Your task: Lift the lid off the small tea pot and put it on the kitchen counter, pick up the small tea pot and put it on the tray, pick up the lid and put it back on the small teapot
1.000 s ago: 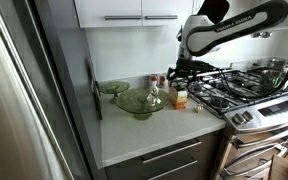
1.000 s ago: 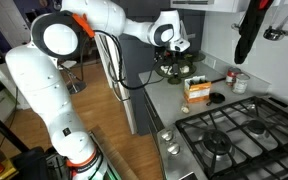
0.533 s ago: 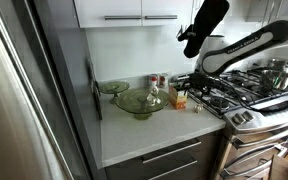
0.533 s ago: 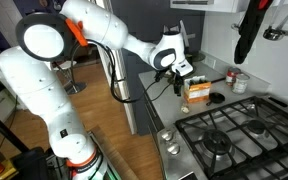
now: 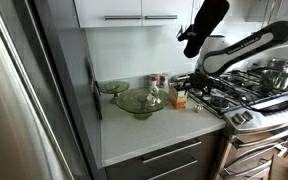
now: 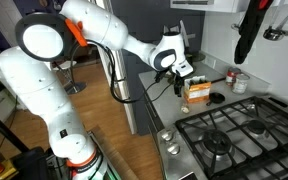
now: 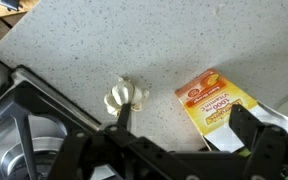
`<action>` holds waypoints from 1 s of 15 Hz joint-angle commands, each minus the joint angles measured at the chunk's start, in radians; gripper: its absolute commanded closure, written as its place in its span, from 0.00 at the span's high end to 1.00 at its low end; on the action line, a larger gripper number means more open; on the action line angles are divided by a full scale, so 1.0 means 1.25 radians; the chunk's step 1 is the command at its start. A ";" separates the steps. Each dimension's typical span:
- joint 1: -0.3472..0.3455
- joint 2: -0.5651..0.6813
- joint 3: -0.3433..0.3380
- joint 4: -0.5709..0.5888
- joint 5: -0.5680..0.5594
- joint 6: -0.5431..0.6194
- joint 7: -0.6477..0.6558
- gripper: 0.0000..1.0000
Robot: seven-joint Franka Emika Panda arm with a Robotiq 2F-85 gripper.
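Note:
The whitish garlic bulb lies on the kitchen counter between the stove and the orange-and-white carton, and my gripper should close on the sides of the garlic bulb (image 5: 198, 108) (image 7: 124, 96).
The garlic bulb, small and whitish, lies on the kitchen counter (image 7: 114, 40) by the stove edge; it also shows in an exterior view (image 5: 196, 108). My gripper (image 7: 184, 128) is open and empty just above the counter. One finger is right next to the garlic bulb and the other is over the orange-and-white carton (image 7: 216, 100). It shows in both exterior views (image 5: 191, 88) (image 6: 181, 72). The small tea pot (image 5: 153, 95) appears to stand on the large green tray (image 5: 136, 103). The arm hides the tray in the exterior view from the stove side.
The smaller green dish (image 5: 112, 87) sits behind the tray. The black gas stove (image 5: 246, 90) (image 7: 34, 125) borders the counter, with a pot (image 5: 274, 68) on it. A tall steel fridge (image 5: 24, 90) stands at the counter's other end. A white can (image 6: 240, 82) stands by the wall.
A second ago the gripper was higher, near the tray. It has since come down toward the stove side, over the garlic bulb and carton, and has moved only slightly in the last half second.

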 commanded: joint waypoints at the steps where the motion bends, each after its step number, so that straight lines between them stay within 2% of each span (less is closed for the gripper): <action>1: -0.018 0.029 -0.007 0.004 -0.019 0.003 -0.023 1.00; 5: -0.030 0.053 -0.020 -0.001 -0.011 0.011 -0.086 1.00; 8: -0.033 0.081 -0.024 -0.004 0.005 0.048 -0.196 1.00; 11: -0.033 0.103 -0.029 -0.003 0.006 0.067 -0.260 1.00; 15: -0.033 0.120 -0.036 0.000 0.009 0.056 -0.320 1.00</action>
